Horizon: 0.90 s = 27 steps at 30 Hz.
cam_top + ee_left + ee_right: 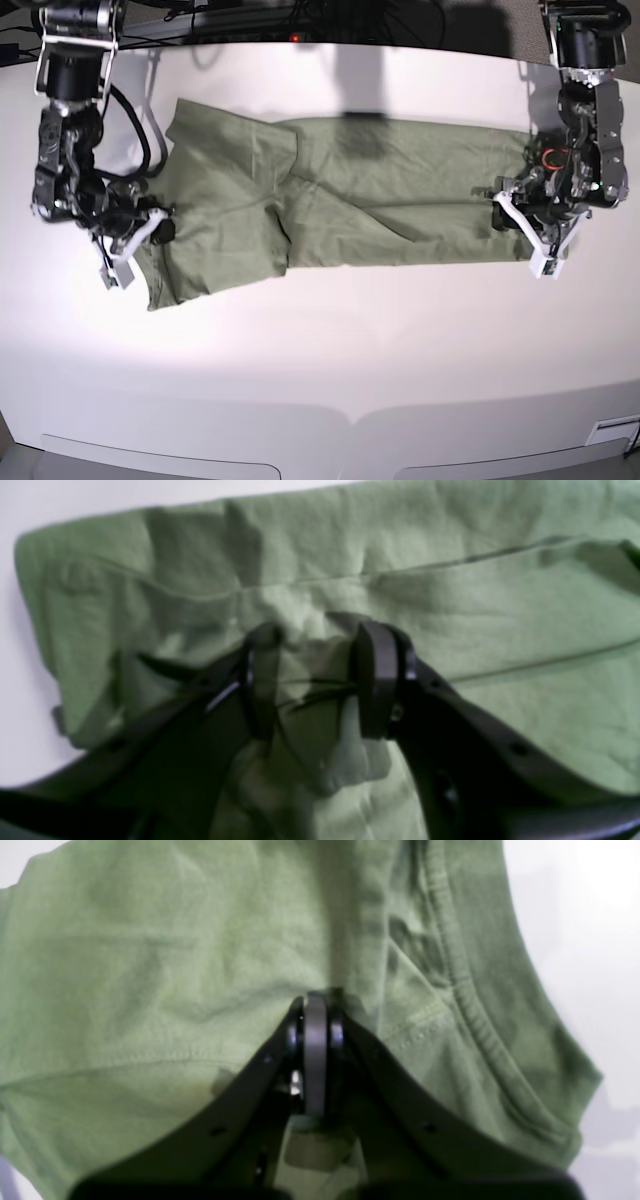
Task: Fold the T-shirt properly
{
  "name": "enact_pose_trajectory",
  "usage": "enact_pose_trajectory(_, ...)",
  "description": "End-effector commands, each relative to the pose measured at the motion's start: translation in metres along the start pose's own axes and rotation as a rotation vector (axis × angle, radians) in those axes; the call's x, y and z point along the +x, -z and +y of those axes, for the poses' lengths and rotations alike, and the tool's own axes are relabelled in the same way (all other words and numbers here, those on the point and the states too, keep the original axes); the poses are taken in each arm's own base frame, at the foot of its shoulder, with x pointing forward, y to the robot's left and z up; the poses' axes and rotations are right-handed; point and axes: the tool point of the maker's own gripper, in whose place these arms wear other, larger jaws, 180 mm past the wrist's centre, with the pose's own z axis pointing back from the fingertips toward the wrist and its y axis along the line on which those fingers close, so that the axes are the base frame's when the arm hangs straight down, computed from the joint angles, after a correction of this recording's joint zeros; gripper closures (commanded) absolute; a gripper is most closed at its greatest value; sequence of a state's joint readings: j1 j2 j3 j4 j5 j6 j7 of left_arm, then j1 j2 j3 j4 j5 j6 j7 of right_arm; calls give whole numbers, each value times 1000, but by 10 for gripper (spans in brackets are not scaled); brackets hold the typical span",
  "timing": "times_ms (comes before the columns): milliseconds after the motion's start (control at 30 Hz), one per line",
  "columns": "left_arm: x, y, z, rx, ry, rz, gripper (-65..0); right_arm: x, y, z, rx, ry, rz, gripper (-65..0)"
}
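Next, my right gripper lays the pinched part of the T-shirt down, letting it rest at the outer edge of its collar end point(138, 235).
The sage-green T-shirt point(380, 200) lies stretched across the white table, partly folded lengthwise, with wrinkles. At its right end in the base view sits my left gripper point(525, 225). The left wrist view shows that gripper point(320, 680) with its jaws apart and a raised bunch of the T-shirt point(450, 605) between them. My right gripper point(150, 228) is at the cloth's left end. In the right wrist view it point(315, 1040) is shut, pinching the T-shirt point(150, 965) beside the ribbed collar point(465, 990).
The white table point(320, 340) extends in front of the cloth to its front edge. Dark cables and arm mounts point(300, 20) run along the back edge. Both arm bases stand at the far corners.
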<state>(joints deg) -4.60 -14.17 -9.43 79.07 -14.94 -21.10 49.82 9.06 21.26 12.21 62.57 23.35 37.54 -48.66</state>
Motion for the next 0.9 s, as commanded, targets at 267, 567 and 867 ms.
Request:
enact_pose_trajectory(267,26,24,29,55,-56,5,-234,-31,-12,-49,-170,12,160,0)
enact_pose_trajectory(567,54,23,31,52,-60,-9,-234,-40,-25,-68,-215,49,170,0)
enact_pose_trajectory(867,85,11,40,71,-40,-19,-234,-25,-34,-72,-220,36,123,0)
